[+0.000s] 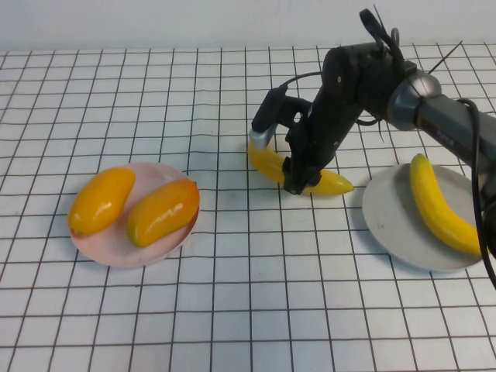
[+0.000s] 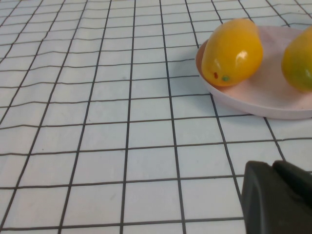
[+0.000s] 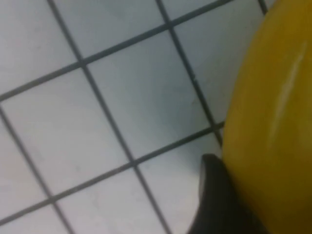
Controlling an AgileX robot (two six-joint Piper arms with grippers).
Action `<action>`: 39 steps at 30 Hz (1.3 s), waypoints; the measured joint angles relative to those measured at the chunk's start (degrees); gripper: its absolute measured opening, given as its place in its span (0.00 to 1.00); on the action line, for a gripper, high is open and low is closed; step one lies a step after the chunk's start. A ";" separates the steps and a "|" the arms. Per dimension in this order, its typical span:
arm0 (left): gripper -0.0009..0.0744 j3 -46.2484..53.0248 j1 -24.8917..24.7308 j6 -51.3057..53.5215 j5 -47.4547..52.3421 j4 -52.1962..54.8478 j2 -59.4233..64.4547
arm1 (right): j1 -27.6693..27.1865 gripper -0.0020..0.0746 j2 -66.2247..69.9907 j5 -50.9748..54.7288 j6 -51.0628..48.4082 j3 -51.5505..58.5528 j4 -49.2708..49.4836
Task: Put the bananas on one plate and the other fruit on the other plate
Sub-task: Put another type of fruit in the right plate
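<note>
The banana in my right gripper will be released on the bare part of the grey plate (image 1: 408, 222), alongside the other banana.
One banana (image 1: 438, 203) lies on the grey plate (image 1: 391, 209) at the right. The other banana (image 1: 333, 184) is held up over the table at the middle. My right gripper (image 1: 298, 183) is down on this banana and shut on it; in the right wrist view a dark finger (image 3: 214, 204) presses against its yellow side (image 3: 273, 112). Two orange-yellow mango-like fruits (image 1: 101, 200) (image 1: 163, 211) lie side by side on the pink plate (image 1: 116, 246) at the left. My left gripper (image 2: 275, 168) is out of the high view, shut and empty, low over the table near the pink plate (image 2: 273, 105) and the fruits (image 2: 233, 51) (image 2: 298, 61).
The table is covered with a white cloth with a black grid (image 1: 248, 310). The right arm (image 1: 434, 116) reaches in from the right, above the grey plate.
</note>
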 joint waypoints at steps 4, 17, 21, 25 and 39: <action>0.01 0.00 0.00 0.00 0.00 0.00 0.00 | 0.00 0.44 -1.74 7.05 7.12 -4.29 -0.36; 0.01 0.00 0.00 0.00 0.00 0.00 0.00 | -7.34 0.44 -25.77 6.17 29.37 27.55 -6.54; 0.01 0.00 0.00 0.00 0.00 0.00 0.00 | -7.48 0.44 -29.94 -0.98 33.85 41.22 -8.97; 0.01 0.00 0.00 0.00 0.00 0.00 0.00 | -7.48 0.44 -30.56 -5.86 35.94 46.02 -10.35; 0.01 0.00 0.00 0.00 0.00 0.00 0.00 | -7.48 0.68 -31.11 -9.84 39.10 45.74 -9.66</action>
